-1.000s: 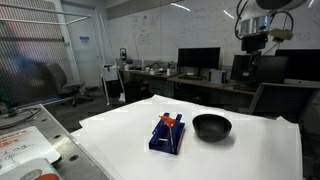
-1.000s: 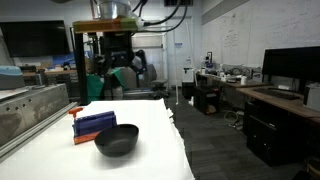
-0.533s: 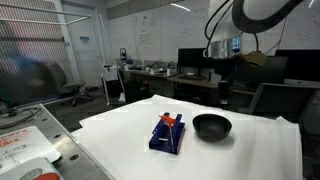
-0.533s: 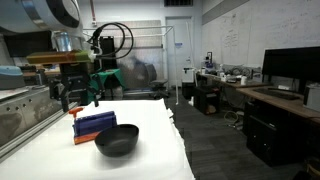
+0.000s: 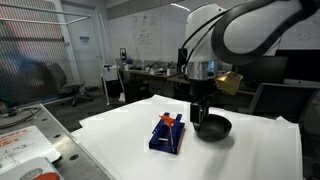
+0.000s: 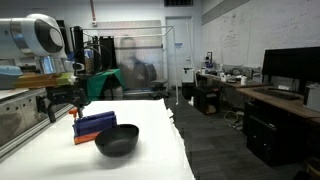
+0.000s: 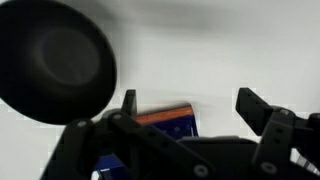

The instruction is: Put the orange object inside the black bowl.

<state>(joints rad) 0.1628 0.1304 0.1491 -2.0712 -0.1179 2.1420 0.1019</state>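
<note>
I need to next move my gripper to the orange object's upper end (image 5: 168,121), above the dark blue holder, and close it there.
The orange object (image 5: 171,121) is a thin orange-red piece standing upright at the dark blue holder (image 5: 167,136) on the white table. It also shows in an exterior view (image 6: 78,112). The black bowl (image 5: 211,126) sits right beside the holder; it shows too in an exterior view (image 6: 116,139) and in the wrist view (image 7: 57,60). My gripper (image 5: 199,112) (image 7: 187,98) hangs open and empty above the holder and bowl.
The white table (image 5: 250,150) has a front edge near the camera. Grey metal benches (image 6: 20,105) stand beside it. Desks with monitors (image 5: 199,58) and chairs line the back of the room.
My arm has swung down from high at the edge of view to a spot just above the holder and bowl. The holder, orange piece and bowl have not moved.
</note>
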